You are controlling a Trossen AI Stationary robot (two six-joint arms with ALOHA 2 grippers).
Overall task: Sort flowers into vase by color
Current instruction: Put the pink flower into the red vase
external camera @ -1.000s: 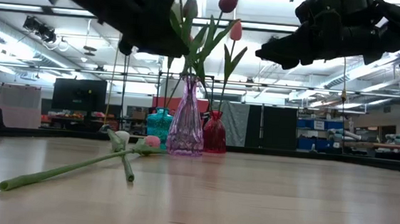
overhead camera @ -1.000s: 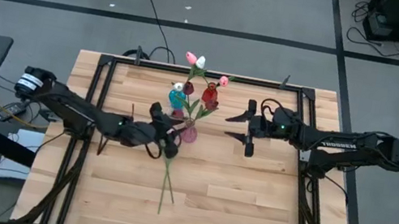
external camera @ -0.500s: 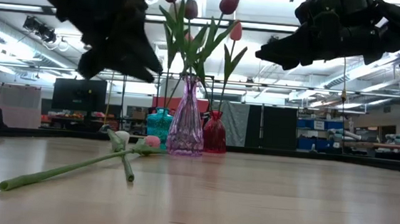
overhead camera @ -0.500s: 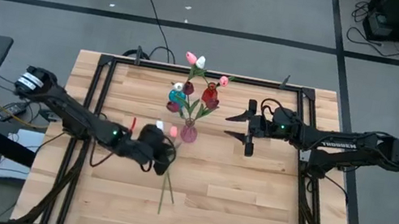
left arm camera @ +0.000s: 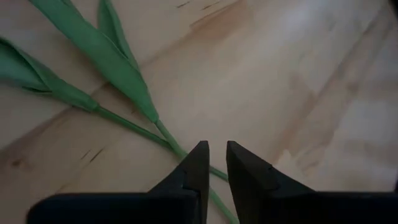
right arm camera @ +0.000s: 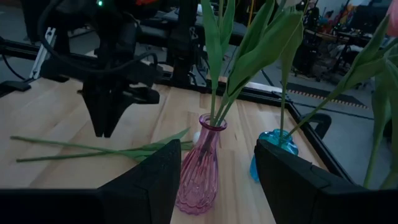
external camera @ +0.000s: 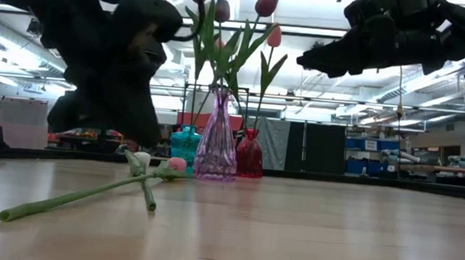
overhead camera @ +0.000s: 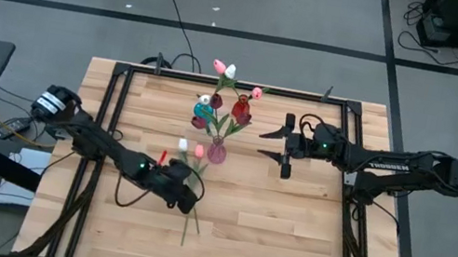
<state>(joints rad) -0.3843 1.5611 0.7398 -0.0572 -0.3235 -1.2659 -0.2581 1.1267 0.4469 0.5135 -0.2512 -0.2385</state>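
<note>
My left gripper needs to open and grip the pink flower's stem [left arm camera: 160,126] just below its leaves, because its fingers are past the place where the two stems cross.
Two loose flowers lie on the table with their stems crossed [overhead camera: 192,209]. Their white head [overhead camera: 182,145] and pink head [overhead camera: 199,151] point toward the vases. My left gripper [left arm camera: 216,163] hovers just above one stem [left arm camera: 163,132], below its leaves. Its fingers stand a narrow gap apart, and the low view shows them clear of the table. A pink glass vase [overhead camera: 217,153] holds dark red tulips, and a teal vase [overhead camera: 203,112] and a red vase [overhead camera: 241,108] stand behind it. My right gripper [overhead camera: 287,148] waits open in the air, to the right of the vases.
The black frame rail [overhead camera: 119,109] runs round the tabletop. Bare wood lies near the front and right of the loose stems [external camera: 86,195]. Leaves and heads rise high above the vases [external camera: 215,149], close to my right gripper [right arm camera: 217,180].
My left gripper has left the pink vase and gone toward the table's near edge and down. Its wrist has rolled as it went, and it has ended over the loose stems. The flowers on the table and my right arm have kept still.
</note>
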